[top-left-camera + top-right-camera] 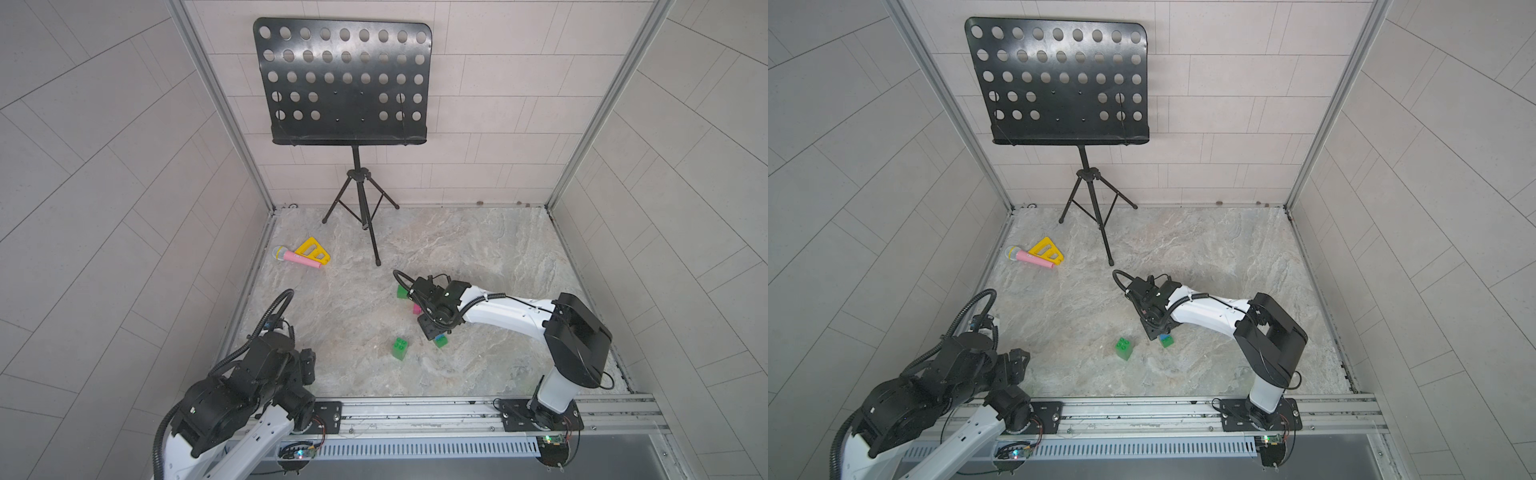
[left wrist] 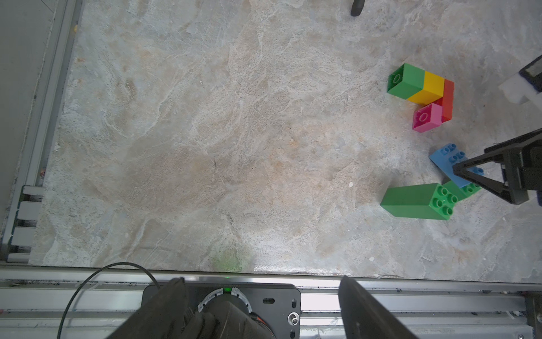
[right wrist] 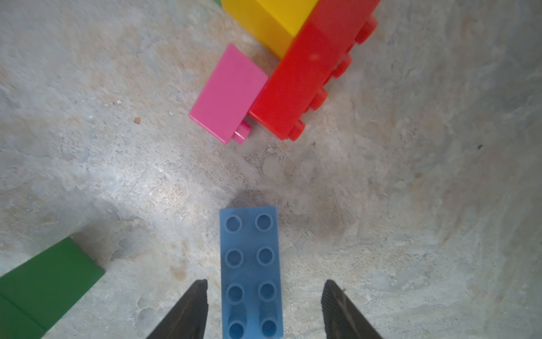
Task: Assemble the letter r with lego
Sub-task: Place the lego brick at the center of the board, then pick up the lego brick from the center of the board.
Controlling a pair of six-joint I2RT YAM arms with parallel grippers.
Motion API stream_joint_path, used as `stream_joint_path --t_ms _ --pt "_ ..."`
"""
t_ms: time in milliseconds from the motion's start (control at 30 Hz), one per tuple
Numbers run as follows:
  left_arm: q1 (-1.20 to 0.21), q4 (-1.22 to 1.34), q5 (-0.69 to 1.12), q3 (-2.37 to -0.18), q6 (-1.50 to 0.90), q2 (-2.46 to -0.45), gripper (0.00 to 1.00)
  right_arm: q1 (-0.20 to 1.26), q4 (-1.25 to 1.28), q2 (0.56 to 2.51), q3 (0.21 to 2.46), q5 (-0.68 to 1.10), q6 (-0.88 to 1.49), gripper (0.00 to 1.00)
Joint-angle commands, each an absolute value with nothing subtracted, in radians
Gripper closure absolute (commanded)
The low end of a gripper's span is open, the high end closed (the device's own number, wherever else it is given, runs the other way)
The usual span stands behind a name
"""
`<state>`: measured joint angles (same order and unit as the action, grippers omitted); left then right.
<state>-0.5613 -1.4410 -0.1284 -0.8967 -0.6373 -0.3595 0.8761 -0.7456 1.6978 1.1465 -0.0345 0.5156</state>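
The blue brick's middle is straddled by my right gripper, so next I grip the blue brick's end (image 3: 252, 327) above the small green brick, leaving the blue brick's loose end for the taller green block.
A joined piece of lego lies on the marbled floor: a green brick (image 2: 406, 80), a yellow brick (image 2: 429, 88), a long red brick (image 2: 448, 99) and a pink brick (image 2: 426, 117). Nearer the front rail a long blue brick (image 3: 250, 264) rests on a small green brick (image 2: 469, 189). My right gripper (image 3: 265, 281) is open astride the blue brick, with a gap on each side. A taller green block (image 1: 400, 348) stands apart beside it. My left gripper (image 2: 260, 278) is open and empty over the front rail, far from the bricks.
A black music stand (image 1: 340, 83) on a tripod stands at the back, one foot (image 1: 377, 262) reaching forward. A yellow triangular toy (image 1: 313, 249) and a pink toy microphone (image 1: 297, 258) lie at the back left. An aluminium rail (image 1: 415, 409) borders the front.
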Motion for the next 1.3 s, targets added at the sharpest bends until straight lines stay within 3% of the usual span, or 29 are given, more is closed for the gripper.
stream_joint_path --t_ms 0,600,1000,1267 --pt "-0.55 -1.44 -0.136 -0.886 -0.629 -0.35 0.12 0.874 -0.793 1.653 1.16 -0.024 0.549 0.37" --pt "-0.544 -1.437 -0.13 -0.885 -0.627 -0.335 0.11 0.875 -0.758 1.696 1.113 0.004 0.566 0.43" --pt "-0.543 -1.427 -0.099 -0.881 -0.6 -0.411 0.12 0.875 -0.748 1.698 1.1 0.006 0.559 0.63" --pt "-0.543 -1.421 -0.075 -0.874 -0.61 -0.423 0.11 0.875 -0.735 1.693 1.082 0.015 0.563 0.66"
